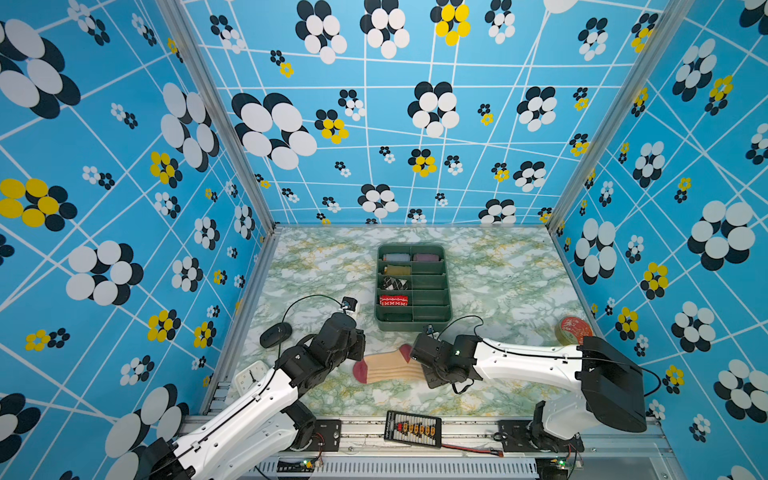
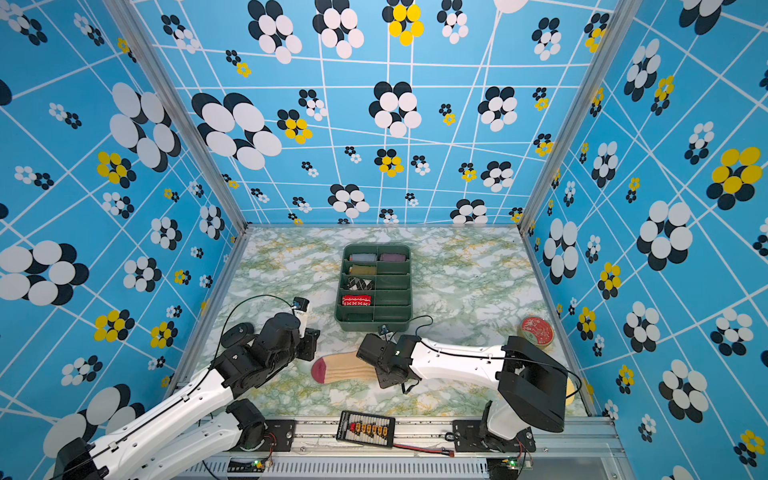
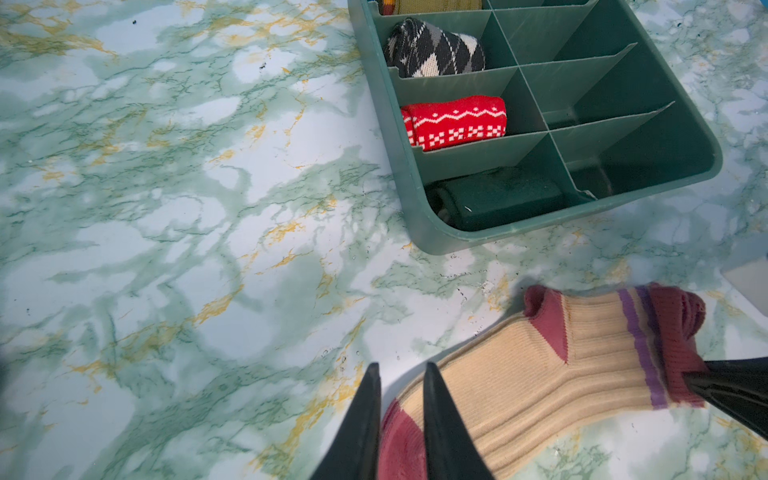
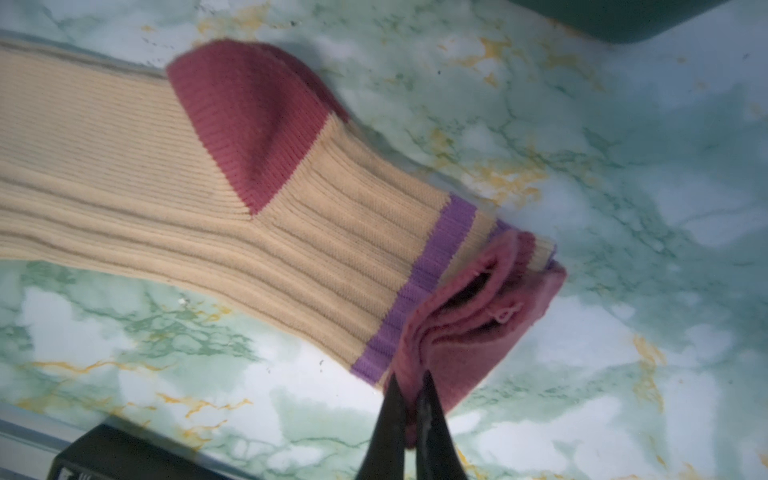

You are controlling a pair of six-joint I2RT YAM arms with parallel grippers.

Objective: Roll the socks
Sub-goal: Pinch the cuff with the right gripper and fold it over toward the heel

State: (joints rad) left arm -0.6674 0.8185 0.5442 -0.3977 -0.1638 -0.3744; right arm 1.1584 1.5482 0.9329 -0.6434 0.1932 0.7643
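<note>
The sock's cuff is held at its near corner by my right gripper, which should lay the fold down, back off, then take the fold's middle (image 4: pixel 464 320) beside my left gripper.
The socks (image 1: pixel 388 365) (image 2: pixel 345 368) lie flat on the marbled table, pale orange-cream ribbed, toe to the left and cuff to the right. My right gripper (image 4: pixel 409 378) (image 1: pixel 417 359) is shut on the dark red cuff (image 4: pixel 478 316), which bunches and lifts off the table past the purple stripes. Its fingers (image 3: pixel 727 386) also show in the left wrist view. My left gripper (image 3: pixel 402 368) (image 1: pixel 359 353) hangs over the dark red toe (image 3: pixel 401 440), jaws a narrow gap apart. One finger is above the sock and one is just off its edge. The fabric below lies flat.
A green divided tray (image 1: pixel 446 286) (image 3: pixel 415 232) stands just behind the socks with a red patterned roll (image 1: pixel 392 300), a black-and-white roll (image 1: pixel 395 284) and others. A black mouse (image 1: pixel 275 334) and white clock (image 1: pixel 251 376) lie left, a red tin (image 1: pixel 573 330) right, a black device (image 1: pixel 412 428) in front.
</note>
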